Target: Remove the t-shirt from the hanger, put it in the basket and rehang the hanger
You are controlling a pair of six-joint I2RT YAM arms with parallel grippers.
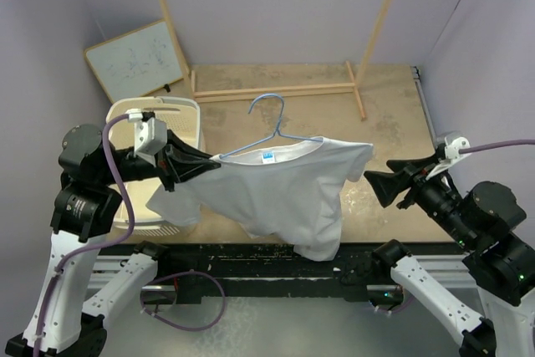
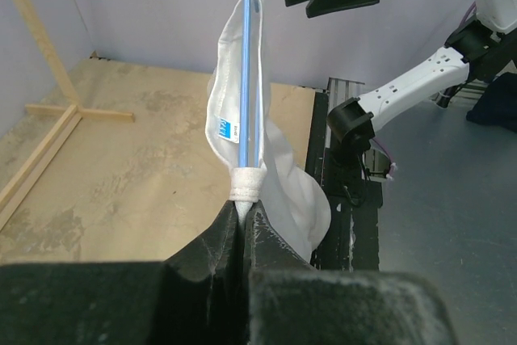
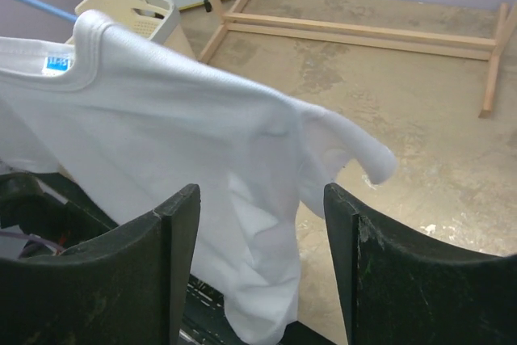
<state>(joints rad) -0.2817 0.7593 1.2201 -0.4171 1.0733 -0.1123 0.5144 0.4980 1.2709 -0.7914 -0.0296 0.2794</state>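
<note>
Next, my right gripper grabs the t-shirt's loose sleeve [image 1: 360, 157] and pulls the t-shirt's neckline past the hanger's far end, because that end sits under the neckline.
The white t-shirt [image 1: 284, 190] hangs in the air on the light-blue wire hanger [image 1: 269, 127], its hook pointing away from me. A blue label shows inside the neckline. My left gripper [image 1: 209, 163] is shut on the shirt's left shoulder, pinching the collar seam and, it seems, the hanger's end [image 2: 246, 119] in the left wrist view [image 2: 244, 204]. My right gripper [image 1: 372, 183] is open and empty, just right of the shirt's right sleeve [image 3: 355, 151], which shows between its fingers in the right wrist view [image 3: 260, 199].
A cream laundry basket [image 1: 188, 114] stands behind my left arm. A wooden rack frame [image 1: 276, 89] stands at the back of the tan table, a whiteboard [image 1: 138, 58] leans at the back left. The table's black front rail [image 1: 276, 257] runs under the shirt's hem.
</note>
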